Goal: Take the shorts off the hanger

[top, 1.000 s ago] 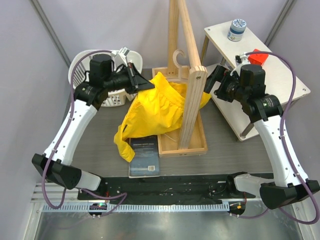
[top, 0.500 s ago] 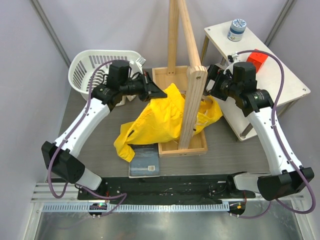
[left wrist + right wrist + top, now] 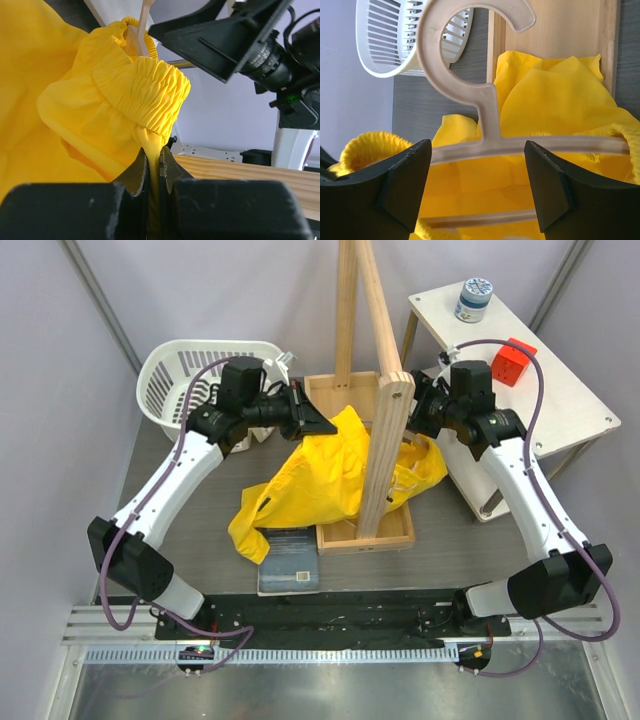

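Observation:
The left gripper is pinching the fabric below the elastic waistband, so it should open and grab the waistband's edge [image 3: 172,92] before it pulls the shorts off the hanger.
The yellow shorts [image 3: 330,475] hang crumpled from the rack area down to the table. My left gripper [image 3: 322,424] is shut on their elastic waistband [image 3: 150,90], with fabric pinched between the fingers [image 3: 172,172]. The light hanger [image 3: 487,107] shows in the right wrist view, hook up, with the shorts [image 3: 555,95] still draped over its bars. A bit of it also shows in the left wrist view [image 3: 140,30] inside the waistband. My right gripper [image 3: 477,150] is open, its fingers spread either side of the hanger's neck. In the top view the right gripper [image 3: 415,410] sits behind the rack post, and the hanger is hidden.
The upright wooden rack [image 3: 385,400] stands on a tray base [image 3: 400,528] between the arms. A white basket [image 3: 170,370] is at the back left. A dark book [image 3: 290,560] lies under the shorts' lower edge. A white side table [image 3: 560,405] holds a red block [image 3: 510,360] and a jar [image 3: 474,298].
My left gripper moved right and lower, carrying the waistband with it. My right gripper moved left to the rack post. The hanger's hook no longer shows in the top view.

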Tool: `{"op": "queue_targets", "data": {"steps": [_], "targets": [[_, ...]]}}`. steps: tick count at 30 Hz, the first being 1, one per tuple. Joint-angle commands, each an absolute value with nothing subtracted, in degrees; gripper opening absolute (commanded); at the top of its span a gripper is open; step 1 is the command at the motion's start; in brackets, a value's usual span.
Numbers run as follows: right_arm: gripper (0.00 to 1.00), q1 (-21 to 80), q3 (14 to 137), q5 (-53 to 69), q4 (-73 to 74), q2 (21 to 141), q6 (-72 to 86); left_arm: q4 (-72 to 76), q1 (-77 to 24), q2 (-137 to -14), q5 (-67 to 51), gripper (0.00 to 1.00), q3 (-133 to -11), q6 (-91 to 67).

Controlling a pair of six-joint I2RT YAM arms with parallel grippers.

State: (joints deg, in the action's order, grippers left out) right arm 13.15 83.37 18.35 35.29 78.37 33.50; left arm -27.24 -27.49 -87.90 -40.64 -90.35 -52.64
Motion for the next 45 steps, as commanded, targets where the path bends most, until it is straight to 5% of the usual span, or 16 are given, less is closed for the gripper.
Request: {"op": "queue_targets", "data": {"steps": [1,9,12,17,23,30,35,39,45], "targets": [[0.81,14.6,85.2,16.1,32.3,80.8,32.0,-24.4,-27.9,-87.1,-47.1,0.0,-93.8,-52.9],[0.74,14.7,87.7,14.8,32.5,83.9,29.7,-28.2,-28.0,-87.4,-47.8,0.0,-95.6,-51.4],[0.5,14.9,86.8,18.4,30.8,83.9,29.8,-29.5,-28.1,-87.6,-47.7,0.0,-96.8,-50.6],[0.35,16.3,81.4,19.3,24.7,80.7,30.8,-36.9,-28.6,-89.3,-44.9,0.0,-100.0,-47.8],[0.01,16.4,80.6,16.3,24.1,78.6,29.4,-41.4,-28.9,-88.8,-41.8,0.01,-100.8,-46.1],[0.01,16.4,85.1,13.8,29.0,79.4,25.2,-50.3,-29.0,-88.8,-35.2,0.42,-105.5,-40.5],[0.01,16.4,87.0,14.1,30.7,79.6,23.6,-50.2,-31.2,-87.4,-24.3,0.61,-111.6,-35.5],[0.01,16.5,87.3,16.1,31.3,79.8,23.8,-59.6,-37.6,-93.1,-13.4,0.62,-122.3,-26.7],[0.01,16.6,86.0,16.3,31.9,78.6,24.0,-59.9,-39.2,-97.6,-12.7,0.53,-127.0,-26.5]]}}
